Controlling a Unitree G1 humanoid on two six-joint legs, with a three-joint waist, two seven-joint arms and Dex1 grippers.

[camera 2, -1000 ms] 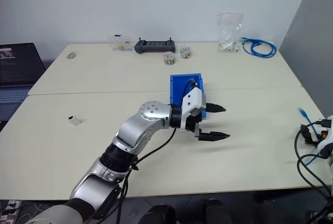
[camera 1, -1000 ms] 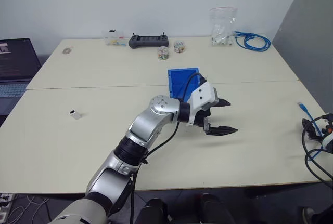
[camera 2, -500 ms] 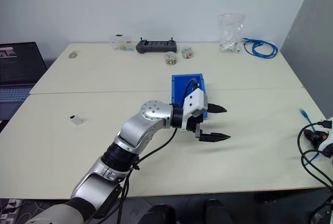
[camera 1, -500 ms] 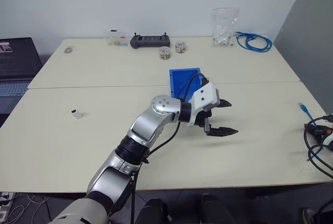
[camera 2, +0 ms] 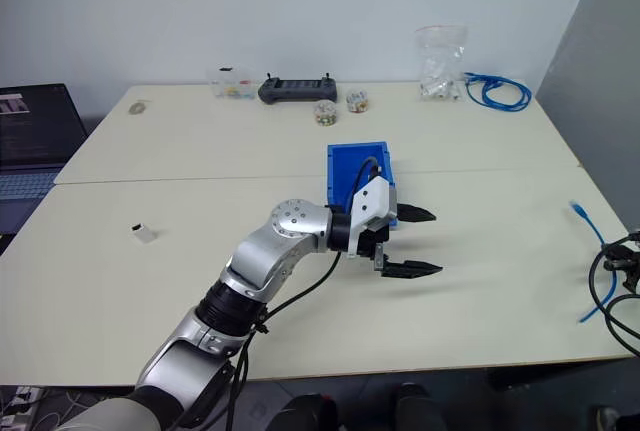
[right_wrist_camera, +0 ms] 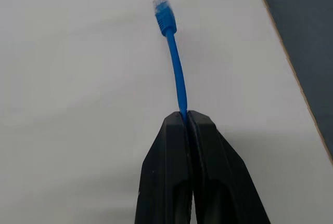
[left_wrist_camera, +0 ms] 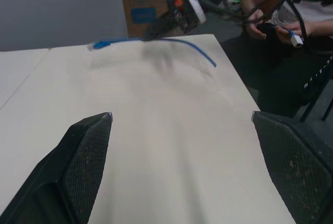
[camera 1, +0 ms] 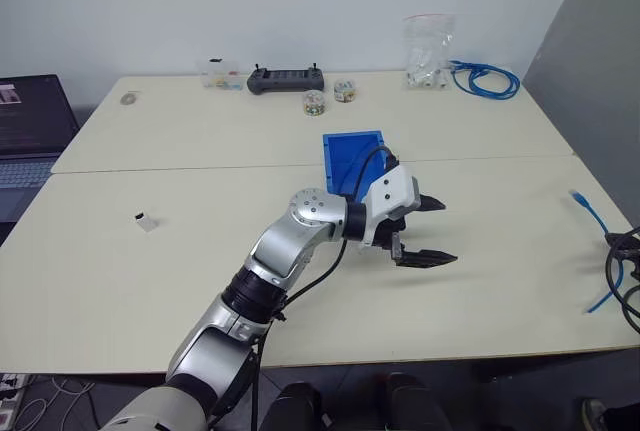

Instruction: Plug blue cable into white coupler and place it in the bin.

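Observation:
The robot's right gripper should release the blue cable on the bare table (camera 1: 369, 269) just in front of the blue bin.
My right gripper (right_wrist_camera: 186, 116) is shut on the blue cable (right_wrist_camera: 177, 73), pinching it a short way behind its clear plug (right_wrist_camera: 163, 4), just above the table. From the head the blue cable (camera 1: 590, 219) runs along the table's right edge. In the middle of the table my left gripper (camera 1: 450, 231) hovers open, holding nothing and pointing right toward the cable. Directly behind it stands the blue bin (camera 1: 345, 156). The tiny white coupler (camera 1: 146, 221) lies far to the left, well away from both grippers.
Along the back of the table are a black controller (camera 1: 286, 78), two small jars (camera 1: 315, 101), a clear plastic bag (camera 1: 428, 51) and a coiled blue cable bundle (camera 1: 487, 79). A laptop (camera 1: 30, 121) sits at the left. A person's hands (left_wrist_camera: 260, 21) show beyond the table's right end.
The blue cable's plug end has shifted slightly and its line has bent. The right arm's black wiring has drawn toward the right edge. The left gripper has stayed put.

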